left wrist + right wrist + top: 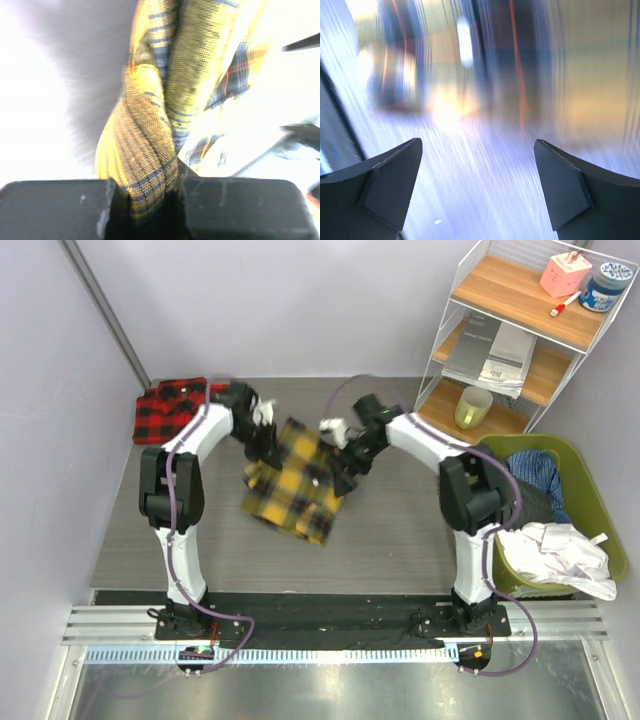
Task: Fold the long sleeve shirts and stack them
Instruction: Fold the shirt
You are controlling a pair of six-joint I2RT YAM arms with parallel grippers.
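Note:
Next, I release the thick fold on the yellow shirt's half (299,497) nearest my right gripper with my left gripper.
The yellow-and-black long sleeve shirt (293,488) is partly folded and bunched at the middle of the table, lifted at its upper left edge. My left gripper (268,447) is shut on a thick fold of this yellow shirt (150,145), and the cloth is pinched between its fingers (60,210). At the shirt's upper right edge my right gripper (346,474) stands open. In the blurred right wrist view nothing lies between its fingertips (395,185). The red-and-black shirt (176,408) lies folded at the back left of the table.
A green basket (598,506) holding several crumpled clothes stands at the right edge. Behind it a white wire shelf (520,335) carries a green cup (472,406), papers and small items. Grey walls close off the left and back.

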